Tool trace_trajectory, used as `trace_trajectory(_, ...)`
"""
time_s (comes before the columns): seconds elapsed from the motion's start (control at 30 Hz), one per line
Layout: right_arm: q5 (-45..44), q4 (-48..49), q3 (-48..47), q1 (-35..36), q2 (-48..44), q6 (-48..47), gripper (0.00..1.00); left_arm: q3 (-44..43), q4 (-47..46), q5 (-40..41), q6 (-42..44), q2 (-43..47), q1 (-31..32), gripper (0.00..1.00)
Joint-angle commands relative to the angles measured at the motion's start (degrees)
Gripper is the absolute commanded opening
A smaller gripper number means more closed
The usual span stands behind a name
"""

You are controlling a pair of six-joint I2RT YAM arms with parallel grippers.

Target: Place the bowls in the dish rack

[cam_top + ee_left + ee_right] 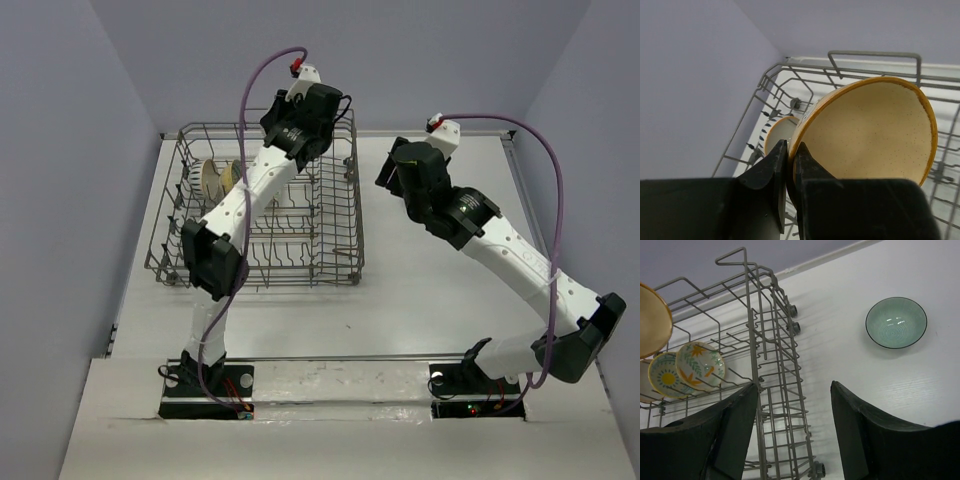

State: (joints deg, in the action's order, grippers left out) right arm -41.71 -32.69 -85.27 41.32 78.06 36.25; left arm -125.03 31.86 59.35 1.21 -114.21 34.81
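Observation:
The robot's left gripper should release the tan bowl next to the floral bowls in the dish rack's back row (279,170).
My left gripper (790,162) is shut on the rim of a plain tan bowl (870,135) and holds it on edge above the grey wire dish rack (872,54). A smaller bowl (776,134), pale inside with dark dashes outside, stands just beyond it. In the right wrist view two floral bowls (701,365) (664,376) stand on edge in the rack (752,315), with the tan bowl (651,320) above them. A pale teal-green bowl (896,322) sits upright on the table right of the rack. My right gripper (795,385) is open and empty, above the table beside the rack's right wall.
The rack (255,282) fills the table's left half, with bowls (215,178) at its far left. My left arm (255,185) reaches across it. My right arm (500,245) crosses the right half. Walls close in the back and both sides.

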Motion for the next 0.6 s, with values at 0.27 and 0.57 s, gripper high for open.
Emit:
trace_trajectory(0.27, -2.32, -0.01, 3.1, 0.25, -5.38, 1.28, 0.65, -0.49, -4.43, 16.15, 14.16, -7.87, 0.44, 0.0)
trace_trajectory(0.57, -1.88, 0.26, 4.24, 0.25, -6.17, 2.07, 0.64, 3.04, -5.05, 16.15, 13.82, -9.97, 0.88, 0.0)
